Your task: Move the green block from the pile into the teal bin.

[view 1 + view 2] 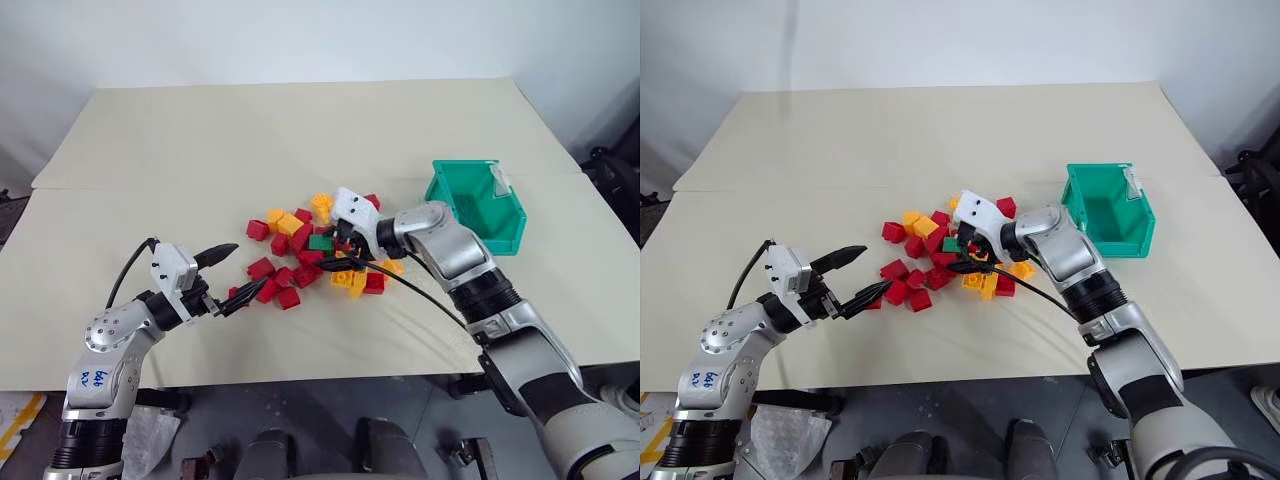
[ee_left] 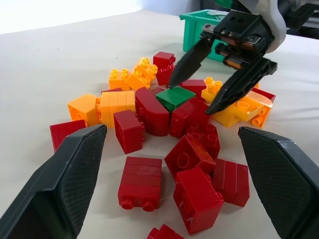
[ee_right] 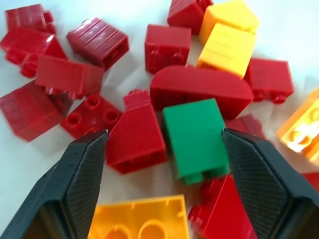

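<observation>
Next, I lift both clear, set them down and take the green block alone [image 3: 196,137], because a red brick sits next to the green block between my right gripper's fingers.
The green block [image 3: 195,137] lies in the middle of the pile [image 1: 300,255] of red and yellow bricks, against a rounded red brick. My right gripper [image 2: 192,97] hangs open just above it, pointing down into the heap with one finger on each side of the block and nothing held. Open too, my left gripper [image 1: 245,270] stays level at the pile's near left edge, apart from the bricks. The teal bin [image 1: 480,205] stands to the right of the pile, its inside bare.
The pile lies near the middle of a cream table [image 1: 200,150]. A black cable [image 1: 420,295] runs from the right wrist over the near bricks. The table's front edge [image 1: 300,375] is close behind my grippers.
</observation>
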Available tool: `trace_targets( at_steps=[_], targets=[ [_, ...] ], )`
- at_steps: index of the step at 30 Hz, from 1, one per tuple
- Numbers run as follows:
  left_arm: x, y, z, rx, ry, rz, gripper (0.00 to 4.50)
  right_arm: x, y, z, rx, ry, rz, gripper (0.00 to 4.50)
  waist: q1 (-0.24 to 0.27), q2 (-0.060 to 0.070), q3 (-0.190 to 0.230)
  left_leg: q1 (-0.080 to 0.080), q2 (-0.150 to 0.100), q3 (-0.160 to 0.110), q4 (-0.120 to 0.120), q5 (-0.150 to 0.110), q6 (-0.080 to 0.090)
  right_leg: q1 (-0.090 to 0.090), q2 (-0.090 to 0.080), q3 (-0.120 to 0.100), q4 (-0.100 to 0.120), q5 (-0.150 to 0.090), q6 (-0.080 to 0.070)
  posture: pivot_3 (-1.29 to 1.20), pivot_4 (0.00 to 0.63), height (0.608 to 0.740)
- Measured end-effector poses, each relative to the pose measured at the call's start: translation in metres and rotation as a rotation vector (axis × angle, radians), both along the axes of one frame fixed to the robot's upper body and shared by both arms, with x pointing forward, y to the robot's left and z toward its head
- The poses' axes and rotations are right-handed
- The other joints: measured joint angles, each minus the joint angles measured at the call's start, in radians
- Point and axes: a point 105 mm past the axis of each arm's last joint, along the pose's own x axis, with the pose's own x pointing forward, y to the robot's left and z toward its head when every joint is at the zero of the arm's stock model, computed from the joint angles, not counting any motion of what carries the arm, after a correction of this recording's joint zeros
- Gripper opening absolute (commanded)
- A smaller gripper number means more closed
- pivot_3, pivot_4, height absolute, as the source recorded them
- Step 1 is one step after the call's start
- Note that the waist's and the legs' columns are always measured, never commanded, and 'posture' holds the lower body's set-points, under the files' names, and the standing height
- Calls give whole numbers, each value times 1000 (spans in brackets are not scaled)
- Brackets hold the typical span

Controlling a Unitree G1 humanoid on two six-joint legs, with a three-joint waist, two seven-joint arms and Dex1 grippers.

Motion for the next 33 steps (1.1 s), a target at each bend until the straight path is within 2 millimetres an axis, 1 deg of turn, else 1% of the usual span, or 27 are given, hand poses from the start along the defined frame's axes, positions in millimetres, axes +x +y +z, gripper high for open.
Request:
trace_targets(
  at_steps=[4,8,14,19,24,27,30,32,33],
  targets=[
    [-2,1,-4,-6,11,11,4500,6,-14,1,-8,-5,-35,3775,-1,0,0,0,0,0,0,0,0,0,0,0,0,0,0,0,150,740],
    [-2,1,-3,-7,5,15,4500,10,-14,3,-17,-22,-38,3775,-1,0,0,0,0,0,0,0,0,0,0,0,0,0,0,0,150,740],
    [-3,1,-3,-6,5,18,4500,19,-4,2,-29,-70,-50,3775,-2,0,0,0,0,0,0,0,0,0,0,0,0,0,0,0,150,740],
    [-3,1,-2,-6,1,16,4500,17,10,-3,-30,-58,-13,3775,-2,0,0,0,0,0,0,0,0,0,0,0,0,0,0,0,150,740],
    [-2,0,-1,-6,-3,13,4500,12,15,-7,-51,-47,30,3775,-2,0,0,0,0,0,0,0,0,0,0,0,0,0,0,0,150,740],
    [-2,0,0,-7,-6,12,4500,10,17,-8,-57,-40,43,3174,-2,0,0,0,0,-1,0,0,0,0,0,-1,0,0,0,0,150,740],
    [-1,0,0,-6,-7,10,4500,10,17,-9,-61,-37,46,2147,-3,0,0,0,0,0,0,0,0,0,0,-1,0,0,0,0,150,740],
    [-1,0,0,-7,-7,9,4500,10,16,-9,-66,-37,46,1594,-3,0,0,0,0,0,0,0,0,0,0,-1,0,0,0,0,150,740],
    [-1,-1,0,-7,-7,9,4500,10,16,-9,-67,-38,46,1594,-3,0,0,0,0,0,0,0,0,0,0,-1,0,0,0,0,150,740]
  ],
)
